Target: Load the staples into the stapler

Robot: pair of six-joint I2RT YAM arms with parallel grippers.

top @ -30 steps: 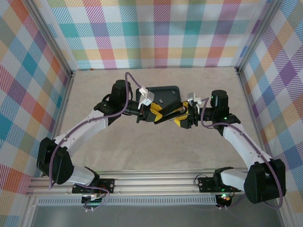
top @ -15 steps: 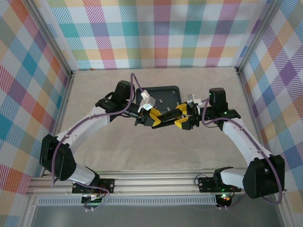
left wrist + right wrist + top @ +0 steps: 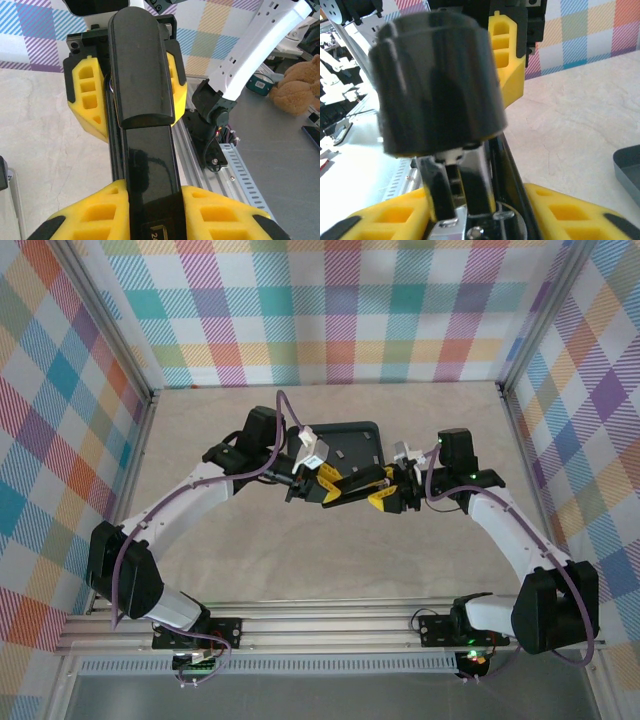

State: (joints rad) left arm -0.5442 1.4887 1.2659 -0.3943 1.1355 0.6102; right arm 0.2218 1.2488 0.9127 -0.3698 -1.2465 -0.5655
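My left gripper, holding the closed stapler's glossy end, should next let go and grip the rounded black tip (image 3: 142, 70) instead.
A black stapler (image 3: 352, 483) hangs above the table between both grippers, just in front of the dark tray (image 3: 350, 429). My left gripper (image 3: 326, 483) is shut on one end; in the left wrist view its yellow pads press both sides of the glossy black body (image 3: 150, 160). My right gripper (image 3: 386, 496) is shut on the other end. In the right wrist view its pads flank the stapler's hinge and metal channel (image 3: 470, 185), under the rounded black top (image 3: 437, 80). A tiny silver strip of staples (image 3: 339, 452) lies in the tray.
The tray's corner (image 3: 628, 169) lies on the beige table behind and to the left of my right gripper. Checked walls close in the back and both sides. An aluminium rail (image 3: 330, 625) with the arm bases runs along the near edge.
The right gripper's jaws have closed onto the stapler's end. Both grippers and the stapler have shifted slightly, and the stapler now lies more level.
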